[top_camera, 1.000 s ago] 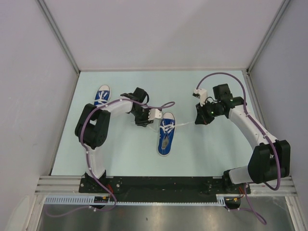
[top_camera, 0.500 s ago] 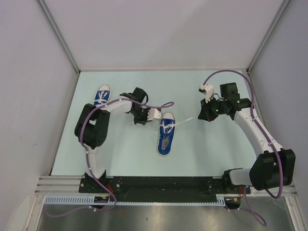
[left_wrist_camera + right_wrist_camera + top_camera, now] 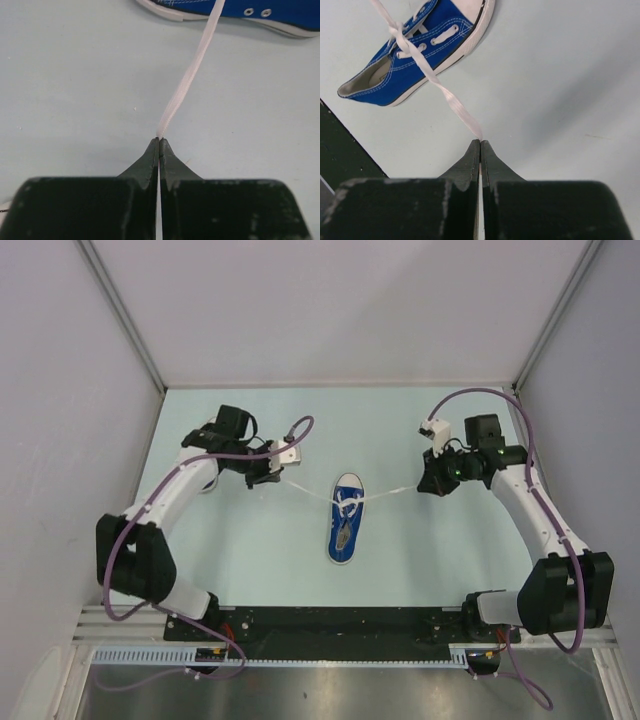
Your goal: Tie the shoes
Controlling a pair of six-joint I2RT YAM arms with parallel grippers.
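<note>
The lace is held at its far end by my left gripper, so I will put the lace down and grip it close to the shoe (image 3: 323, 497) before I tie it on.
One blue sneaker (image 3: 344, 522) with a white toe cap lies mid-table, toe pointing away from the arm bases. It also shows in the left wrist view (image 3: 250, 12) and the right wrist view (image 3: 415, 50). Its white laces are crossed over the tongue and stretch out taut to both sides. My left gripper (image 3: 273, 477) is shut on the left lace end (image 3: 187, 80), left of the shoe. My right gripper (image 3: 424, 486) is shut on the right lace end (image 3: 455, 107), right of the shoe. The second sneaker is almost wholly hidden under my left arm.
Grey walls with metal rails (image 3: 335, 383) bound the pale green table on three sides. The black base bar (image 3: 330, 620) runs along the near edge. Purple cables (image 3: 470, 395) loop over both arms.
My left gripper has swung out to the left and back from the shoe, drawing its lace straight. My right gripper has moved right and slightly back with its lace. Both laces are now taut.
</note>
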